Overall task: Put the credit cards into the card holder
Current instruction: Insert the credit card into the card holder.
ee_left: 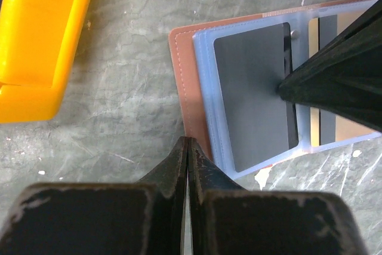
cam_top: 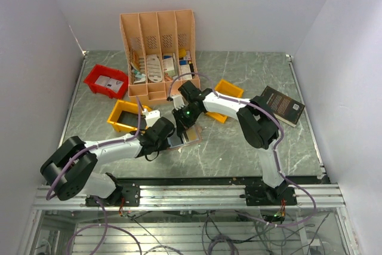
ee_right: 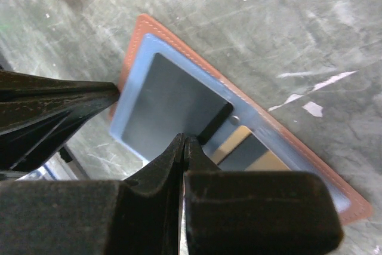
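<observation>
The shut fingers of my left gripper meet the brown edge beside the grey card's pocket, so I will open them, take that pocket's free edge (ee_left: 221,146) and turn the pocket over.
The card holder (ee_left: 186,88) lies open on the table, tan-brown with pale bluish clear pockets. It also shows in the top view (cam_top: 190,137) and the right wrist view (ee_right: 352,198). A credit card (ee_left: 253,94), grey under the clear film, sits in its end pocket; the right wrist view shows it too (ee_right: 161,106). My left gripper (ee_left: 188,143) is shut and empty, its tip at the holder's brown edge. My right gripper (ee_right: 185,138) is shut and empty, its tip pressing on the card in the pocket. Another card, tan-gold, is in view in the next pocket.
A yellow bin (ee_left: 36,40) lies left of the holder (cam_top: 122,116); a second yellow bin (cam_top: 230,91) is behind the right arm. The peach slotted organiser (cam_top: 158,52) and a red bin (cam_top: 106,80) stand at the back. A black book (cam_top: 282,106) lies at right.
</observation>
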Robot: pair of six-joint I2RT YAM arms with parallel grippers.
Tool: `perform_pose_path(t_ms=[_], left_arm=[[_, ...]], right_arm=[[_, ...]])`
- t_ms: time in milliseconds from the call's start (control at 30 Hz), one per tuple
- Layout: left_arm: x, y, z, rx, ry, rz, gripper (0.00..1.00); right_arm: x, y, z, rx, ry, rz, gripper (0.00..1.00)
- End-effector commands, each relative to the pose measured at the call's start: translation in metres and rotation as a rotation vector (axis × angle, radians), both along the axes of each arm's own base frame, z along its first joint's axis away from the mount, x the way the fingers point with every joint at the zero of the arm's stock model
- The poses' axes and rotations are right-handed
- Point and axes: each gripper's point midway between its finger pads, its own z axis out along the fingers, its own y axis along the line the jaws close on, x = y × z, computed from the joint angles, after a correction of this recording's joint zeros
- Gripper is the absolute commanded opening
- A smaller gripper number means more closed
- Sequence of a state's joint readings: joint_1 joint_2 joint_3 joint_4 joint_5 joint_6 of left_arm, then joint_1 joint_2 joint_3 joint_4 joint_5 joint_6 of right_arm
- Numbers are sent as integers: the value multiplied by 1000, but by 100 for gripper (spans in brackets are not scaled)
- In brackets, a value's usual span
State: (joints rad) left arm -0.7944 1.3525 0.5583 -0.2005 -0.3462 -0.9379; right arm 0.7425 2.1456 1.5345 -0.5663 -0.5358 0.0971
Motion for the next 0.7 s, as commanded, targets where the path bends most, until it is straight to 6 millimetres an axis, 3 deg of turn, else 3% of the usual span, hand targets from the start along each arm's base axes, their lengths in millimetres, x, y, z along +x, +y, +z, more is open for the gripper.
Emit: perform_pose_path(t_ms=[0,200,467,667], left_arm=[[3,-9,-8,-18,19,-25,7],[1,-7,-9,-11,24,-18,7],[0,2,16,-29,-23,-5,13],[3,-13,37,-143,-83,-38,20]], right_arm=[[-19,5,-10,45,110,27,0],[-6,5,12,93,55,27,0],[1,5,48,167,-57,86,4],[11,-9,28,61,-107,68,4]])
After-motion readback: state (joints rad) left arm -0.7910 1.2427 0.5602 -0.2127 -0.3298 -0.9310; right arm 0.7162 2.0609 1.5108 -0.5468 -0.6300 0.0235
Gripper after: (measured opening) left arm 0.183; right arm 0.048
